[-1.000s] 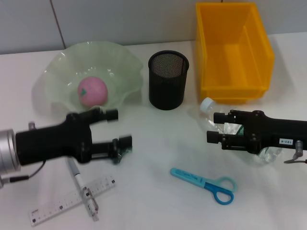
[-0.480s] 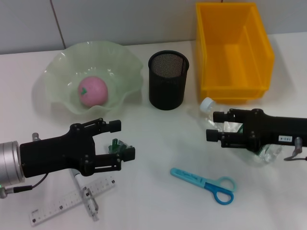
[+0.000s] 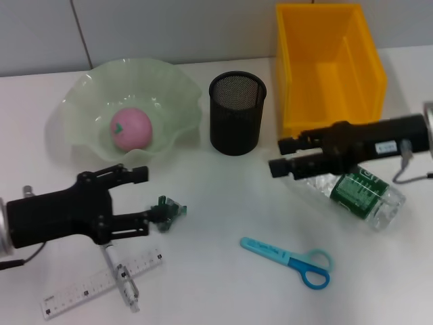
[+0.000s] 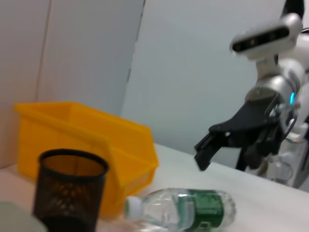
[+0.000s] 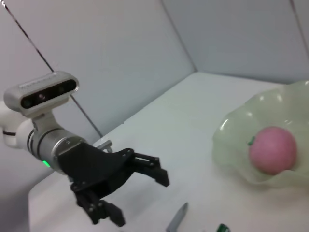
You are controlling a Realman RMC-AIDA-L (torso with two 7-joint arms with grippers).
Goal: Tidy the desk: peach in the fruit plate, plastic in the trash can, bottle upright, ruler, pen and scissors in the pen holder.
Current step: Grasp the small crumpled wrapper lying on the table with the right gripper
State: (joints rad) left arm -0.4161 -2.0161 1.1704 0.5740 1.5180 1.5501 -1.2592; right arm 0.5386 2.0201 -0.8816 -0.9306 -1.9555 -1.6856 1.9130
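The crumpled green plastic [image 3: 170, 212] [image 5: 223, 227] beside my left gripper's fingers belongs in the trash can, so my right gripper needs to go to it next and close there.
The pink peach [image 3: 130, 128] [image 5: 273, 150] lies in the pale green fruit plate [image 3: 169, 95] [image 5: 231, 140]. A crumpled green plastic [image 3: 169, 206] rests on the table just past the fingertips of my left gripper [image 3: 144, 198] [image 5: 140, 195], which is open. The clear bottle [image 3: 358, 193] [image 4: 186, 208] with a green label lies on its side. My right gripper [image 3: 277, 157] [image 4: 207, 150] hovers open over its cap end. Blue scissors [image 3: 291, 259], a white ruler [image 3: 101, 283] and a pen [image 3: 120, 271] lie at the front. The black mesh pen holder [image 3: 237, 113] [image 4: 67, 193] stands mid-table.
The yellow trash can [image 3: 328, 71] [image 4: 96, 140] stands at the back right, close behind the bottle and to the right of the pen holder. A wall runs along the table's far edge.
My left arm has pulled back towards the left, uncovering the plastic. My right arm has lifted off the bottle and swung, so the bottle's green label now shows.
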